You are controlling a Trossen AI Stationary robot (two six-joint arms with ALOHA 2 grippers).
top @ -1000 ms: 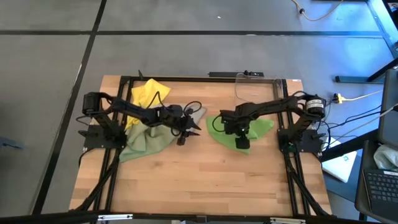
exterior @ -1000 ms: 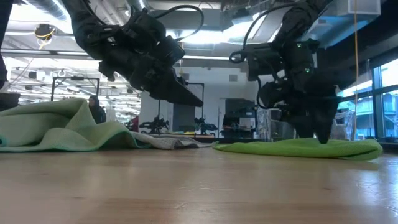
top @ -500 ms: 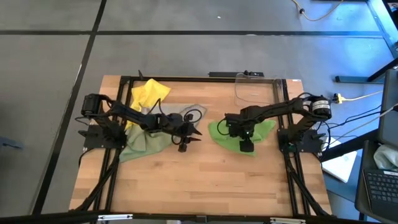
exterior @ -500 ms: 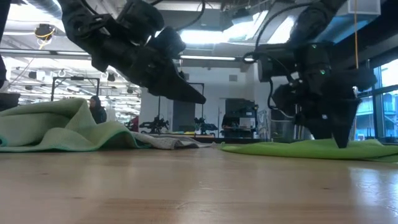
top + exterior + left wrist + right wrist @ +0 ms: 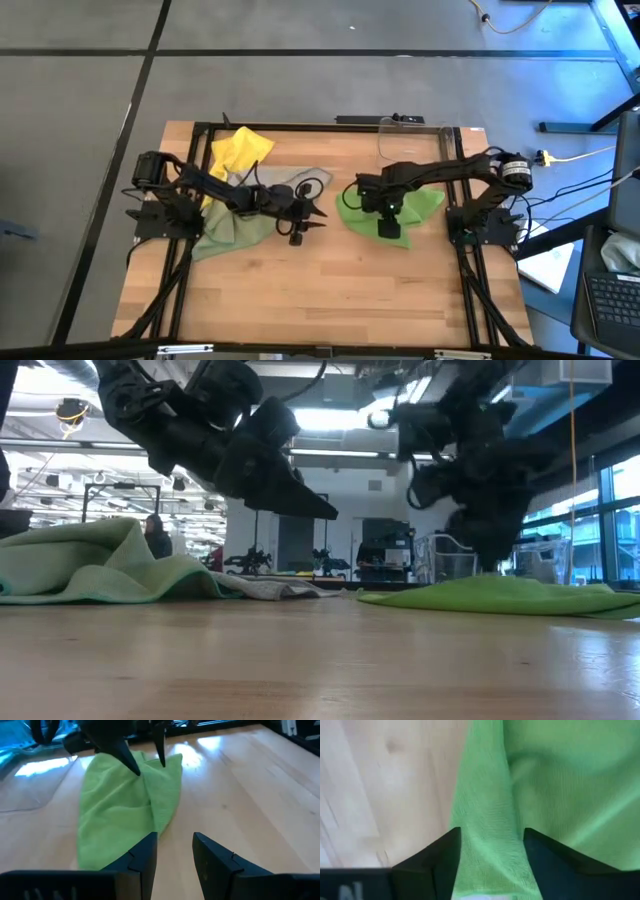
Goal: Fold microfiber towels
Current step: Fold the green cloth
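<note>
My right fingers are still open over the green towel's edge [image 5: 509, 787], so next I need to close them on the cloth, then lift it.
The bright green towel [image 5: 422, 204] lies crumpled on the table's right half, with my right gripper [image 5: 386, 222] pointing down over its near left part and open over a fold of it [image 5: 490, 810]. My left gripper [image 5: 315, 220] hovers open over bare wood near the table's middle, nothing between its fingers [image 5: 175, 845], pointing toward the green towel [image 5: 120, 810]. At the left lie a pale olive-green towel [image 5: 235, 232], a yellow towel [image 5: 240, 150] behind it and a grey-beige towel [image 5: 318, 180], all bunched on the tabletop. My right gripper has a fold of the bright green towel [image 5: 145, 772] between its two open fingers [image 5: 131, 762], coming from above and pointing steeply down. The fold runs along between the fingers, not gripped. The rest of the towel [image 5: 500, 595] lies slack on the table.
A clear plastic bin [image 5: 410, 140] stands at the far edge behind the green towel. A black frame [image 5: 200, 130] runs round the tabletop. Bare wood [image 5: 330, 290] spreads over the near half of the table.
My right gripper has risen from the green towel's surface and shifted a little toward the table's left, its fingers open over the cloth; the towel has stayed down on the table. My left gripper has moved slightly toward the near edge, then held still.
</note>
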